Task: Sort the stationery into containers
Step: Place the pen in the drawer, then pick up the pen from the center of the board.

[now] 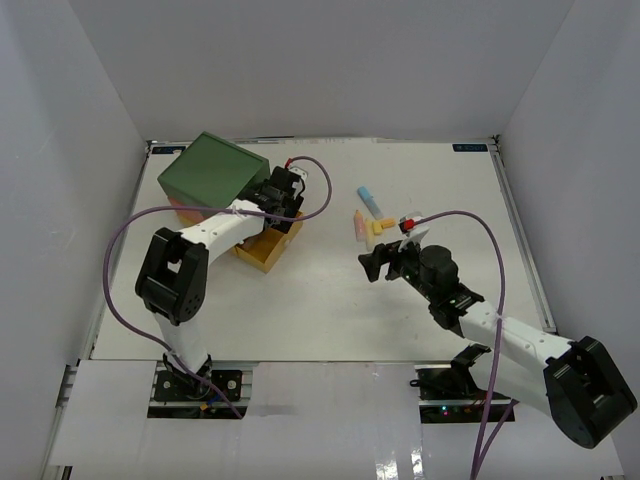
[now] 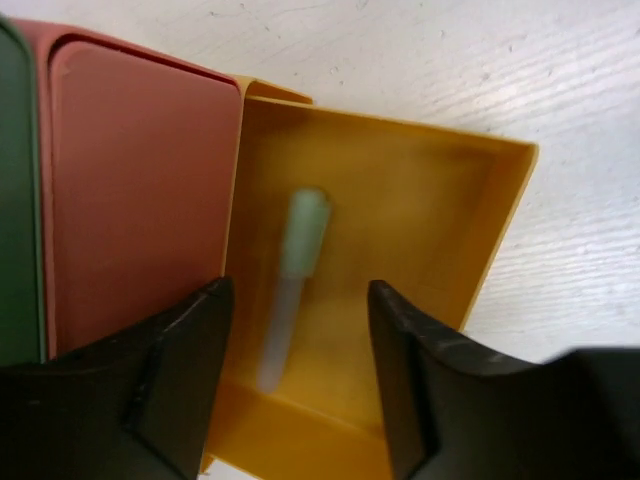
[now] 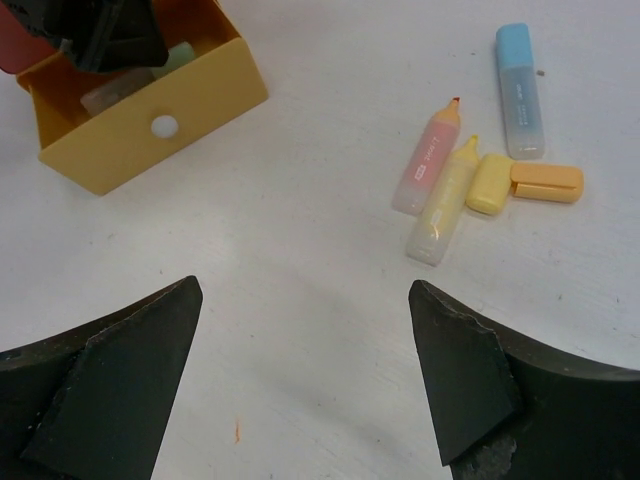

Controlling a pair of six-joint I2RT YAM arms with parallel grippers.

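Observation:
My right gripper goes to the blue marker next and closes on its clear body (image 1: 374,207) (image 3: 523,115), just below the blue cap.
The chest (image 1: 213,170) has a green top, an orange-red middle drawer (image 2: 140,190) and a yellow bottom drawer (image 2: 400,200) pulled out. My left gripper (image 2: 300,290) hovers open over that drawer. Below it, a blurred mint green pen (image 2: 295,260) lies inside, free of the fingers. Loose stationery lies mid-table: a blue marker (image 3: 520,90), a pink one (image 3: 430,160), a yellow one (image 3: 445,200), a stubby yellow piece (image 3: 488,183) and an orange piece (image 3: 545,182). My right gripper (image 3: 305,290) is open above bare table, nearer than the markers, holding nothing.
The yellow drawer's front with its white knob (image 3: 163,126) faces the table's middle. White walls (image 1: 70,150) enclose the table on three sides. In the top view the left gripper (image 1: 283,200) is by the chest and the right gripper (image 1: 380,258) near the markers (image 1: 370,215).

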